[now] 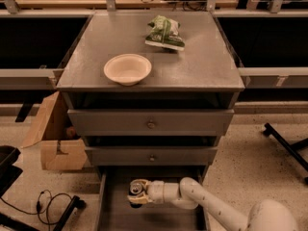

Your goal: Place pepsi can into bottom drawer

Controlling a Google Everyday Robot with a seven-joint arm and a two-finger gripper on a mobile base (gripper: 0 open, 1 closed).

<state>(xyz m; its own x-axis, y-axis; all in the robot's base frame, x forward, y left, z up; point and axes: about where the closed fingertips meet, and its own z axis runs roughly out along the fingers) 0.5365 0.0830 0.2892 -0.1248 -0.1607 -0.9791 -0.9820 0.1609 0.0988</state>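
Next, my gripper lets go of the pepsi can on the bottom drawer's inside [126,194], close to the side that is nearest the cardboard box.
The bottom drawer [115,214] is pulled open under the grey cabinet, its flat grey floor showing. My gripper [137,193] reaches in from the right, over the left part of the drawer. It is shut on the pepsi can [135,202], whose dark lower body shows just under the fingers, low over the drawer floor. Most of the can is hidden by the gripper. I cannot tell whether the can touches the floor.
A cream bowl [127,69] and a green snack bag [165,32] sit on the cabinet top [202,66]. The two knobbed drawers [151,124] above are shut. A cardboard box [53,136] stands left of the cabinet, with cables [48,203] on the floor.
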